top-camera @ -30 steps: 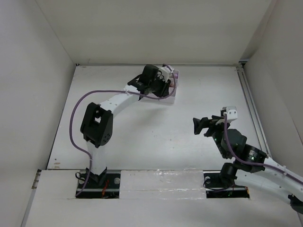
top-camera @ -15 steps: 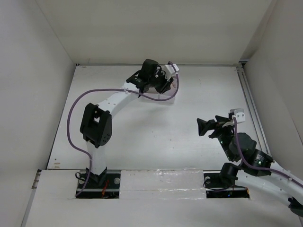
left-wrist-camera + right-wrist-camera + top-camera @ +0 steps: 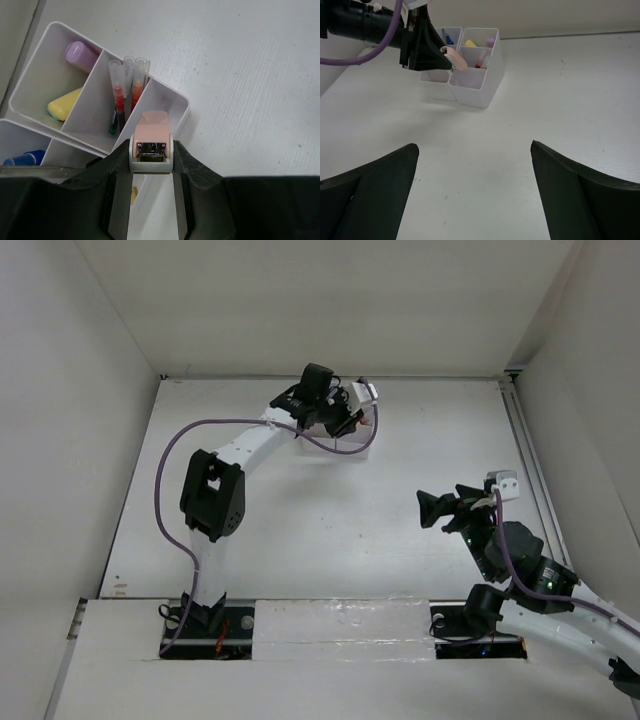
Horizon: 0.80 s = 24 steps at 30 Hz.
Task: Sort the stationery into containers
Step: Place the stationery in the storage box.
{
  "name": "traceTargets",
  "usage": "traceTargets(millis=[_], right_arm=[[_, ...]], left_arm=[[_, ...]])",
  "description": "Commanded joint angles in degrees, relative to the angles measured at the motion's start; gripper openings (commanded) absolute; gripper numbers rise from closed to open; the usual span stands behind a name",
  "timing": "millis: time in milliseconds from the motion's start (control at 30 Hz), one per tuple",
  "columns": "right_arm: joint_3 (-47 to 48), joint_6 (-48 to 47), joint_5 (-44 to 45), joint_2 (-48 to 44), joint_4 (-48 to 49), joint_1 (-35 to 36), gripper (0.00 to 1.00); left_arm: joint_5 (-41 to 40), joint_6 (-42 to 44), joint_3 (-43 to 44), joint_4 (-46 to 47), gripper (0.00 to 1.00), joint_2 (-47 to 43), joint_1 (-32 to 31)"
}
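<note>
Next, my left gripper lets go of the small pink-and-white item in the empty corner compartment (image 3: 354, 437) (image 3: 148, 135) beside the red pens.
The white divided tray (image 3: 170, 102) stands at the back of the table (image 3: 358, 448). It holds a purple highlighter (image 3: 80, 51), a yellow highlighter (image 3: 65, 104), red pens (image 3: 125, 85) and a blue-capped marker (image 3: 22, 159). My left gripper (image 3: 151, 150) hangs over the tray's near corner compartment, shut on a small pink-and-white item (image 3: 151, 132). A tiny yellow piece (image 3: 134, 195) lies in the compartment below it. The right wrist view shows the same grip (image 3: 457, 59) above the tray (image 3: 475, 90). My right gripper (image 3: 475, 145) stands open and empty over bare table (image 3: 428, 508).
White walls close in the table on the left, back and right. The left arm's purple cable (image 3: 170, 455) loops over the left half of the table. A rail (image 3: 528, 455) runs along the right edge.
The left gripper has shifted slightly toward the back over the tray with the pink-and-white item in it. The right arm has drawn back a little to the right.
</note>
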Motion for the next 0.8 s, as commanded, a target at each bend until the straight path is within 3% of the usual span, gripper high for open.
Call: traceTargets(millis=[0,767], right_arm=[[-0.29,-0.88,0.14,-0.97,0.52,-0.20,1.00],[-0.29,-1.94,0.14,-1.50,-0.01,-0.20,1.00]], left_arm=[[2.89,3.23,3.21,-1.56,0.00,0.45,-0.02],[4.74,6.74,6.98,-1.65,0.00,6.86,1.03]])
